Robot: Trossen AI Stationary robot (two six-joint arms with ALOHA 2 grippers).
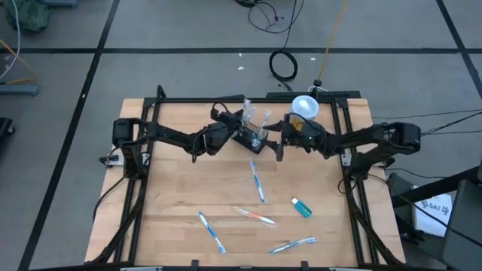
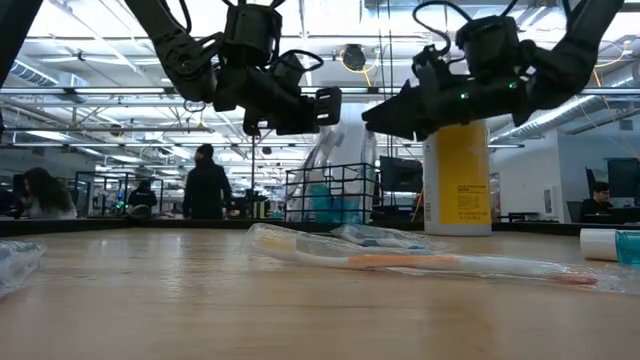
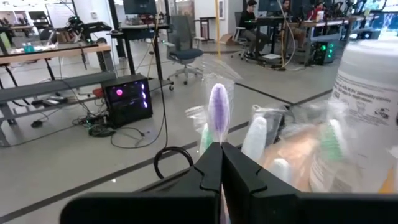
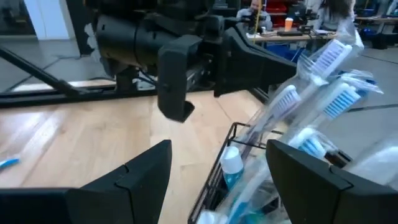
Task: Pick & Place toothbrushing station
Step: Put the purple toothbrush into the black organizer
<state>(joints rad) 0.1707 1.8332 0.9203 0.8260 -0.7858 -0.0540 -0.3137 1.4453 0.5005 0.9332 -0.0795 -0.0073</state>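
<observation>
My left gripper lies level across the toothbrush's neck above the basket; next I open, back off, tilt down, grab the purple head (image 3: 219, 109) from above.
The toothbrushing station, a small black wire basket (image 1: 254, 141) (image 2: 331, 195) (image 4: 231, 163), stands at the table's far middle with several wrapped toothbrushes upright in it. My left gripper (image 1: 242, 136) (image 3: 221, 163) is level at the basket's left, above its rim, shut on a purple-headed toothbrush (image 3: 218, 111) in a clear wrapper. My right gripper (image 1: 281, 143) (image 4: 219, 149) hovers open just right of the basket. In its wrist view the basket's corner shows between its fingers, untouched. My left gripper pinches the wrapped toothbrush's neck (image 3: 219, 142), just under the purple head, between its two fingers. The fingers come level from the table's left and lie across the brush. The brush stands roughly upright, head above the fingers. The gripper hides its lower end.
A tall yellow-and-white wipes canister with a white lid (image 1: 305, 106) (image 2: 458, 180) stands to the right of the basket. Several wrapped toothbrushes (image 1: 258, 181) (image 1: 254, 216) (image 1: 212, 232) (image 1: 292, 245) and a small teal bottle (image 1: 301, 207) lie on the near half of the table.
</observation>
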